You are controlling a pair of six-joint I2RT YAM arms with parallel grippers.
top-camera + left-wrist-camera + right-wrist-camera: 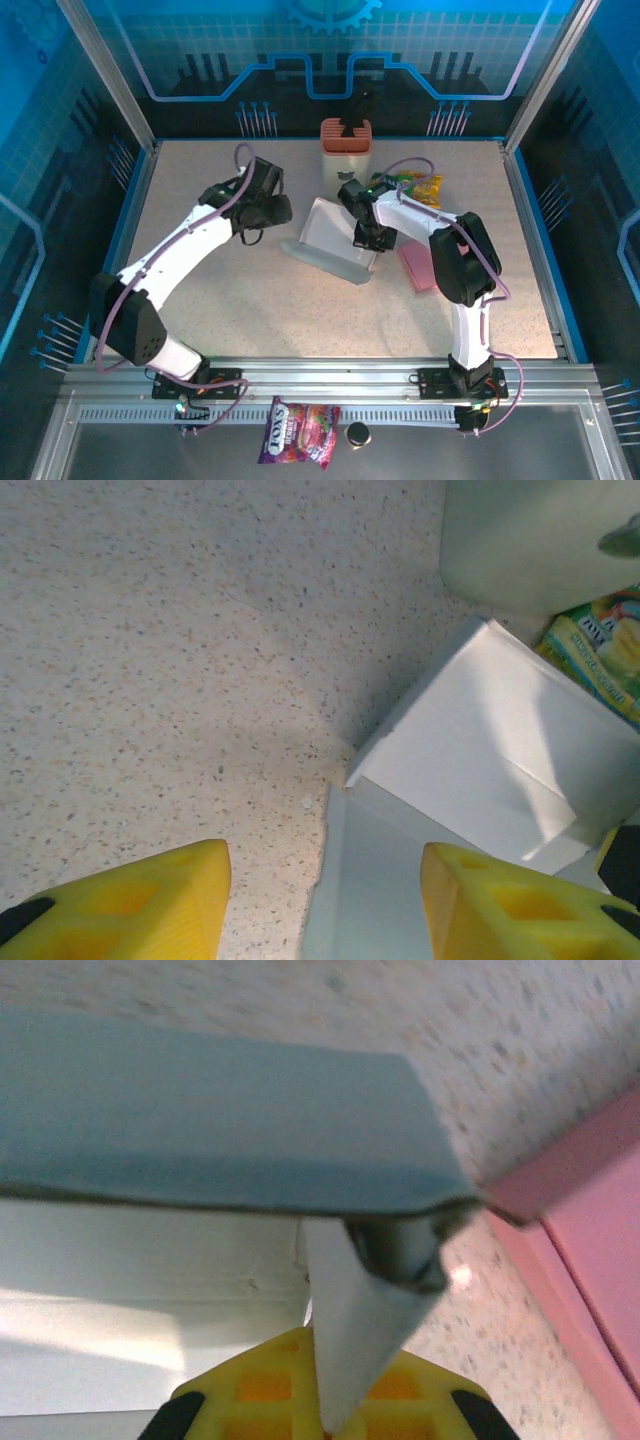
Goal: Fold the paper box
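Note:
My right gripper should release the white corner flap just off the near tip of the grey-blue panel [362,288].
The paper box [335,240] lies partly folded in the middle of the table, white inside with grey-blue flaps. My right gripper [368,238] is over its right side. In the right wrist view the yellow fingers [250,1390] are shut on a white corner flap [360,1330] of the box, under a raised grey-blue panel [220,1120]. My left gripper [275,212] hovers just left of the box. In the left wrist view it [325,900] stands open, with its right finger [520,905] over the box's flat flap [380,880] and its left finger over bare table. The box's white wall [480,750] rises ahead.
A pink-orange holder [346,148] with a black item stands behind the box. A green-yellow snack bag [420,187] lies at the back right, and a pink flat item [416,262] lies right of the box. A candy packet [298,433] and a black cap [357,434] sit by the near rail.

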